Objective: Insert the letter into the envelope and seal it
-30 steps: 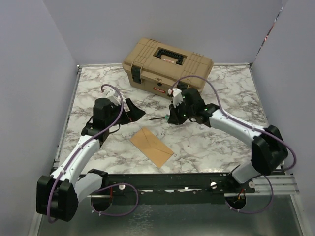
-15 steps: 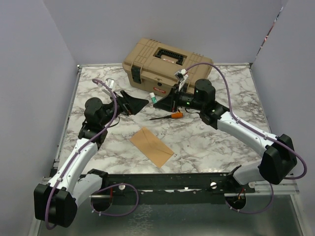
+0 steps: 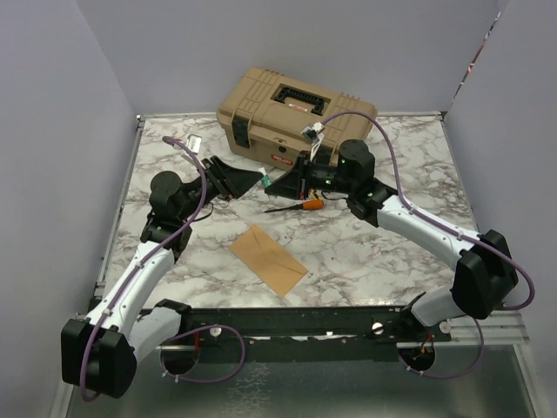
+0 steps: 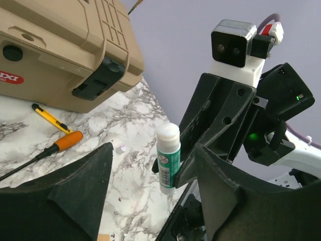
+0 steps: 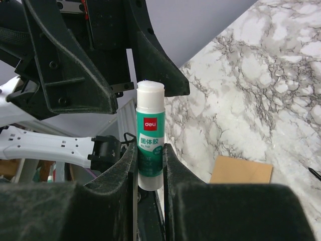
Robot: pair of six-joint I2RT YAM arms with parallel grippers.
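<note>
The fingers of my right gripper already hold the glue stick by its lower end (image 5: 150, 182), so my left gripper will take the green body above them.
The brown envelope (image 3: 268, 259) lies flat on the marble table, in front of both arms; a corner of it shows in the right wrist view (image 5: 241, 170). The letter is not in view as a separate sheet. My right gripper (image 3: 277, 181) is raised and shut on a green-and-white glue stick (image 5: 150, 135), white cap end outward. My left gripper (image 3: 244, 179) is raised too, open and empty, facing the right one. In the left wrist view the glue stick (image 4: 168, 158) stands just beyond my open left fingers (image 4: 75, 196).
A tan toolbox (image 3: 296, 113) stands at the back of the table (image 3: 392, 244). An orange-handled screwdriver (image 3: 300, 206) lies in front of it, below the grippers. A yellow tool (image 4: 50, 118) lies by the toolbox. Grey walls enclose the left, back and right.
My right gripper lifted off the table with the glue stick and swung left. My left gripper rose and moved back toward it. The two grippers now face each other closely.
</note>
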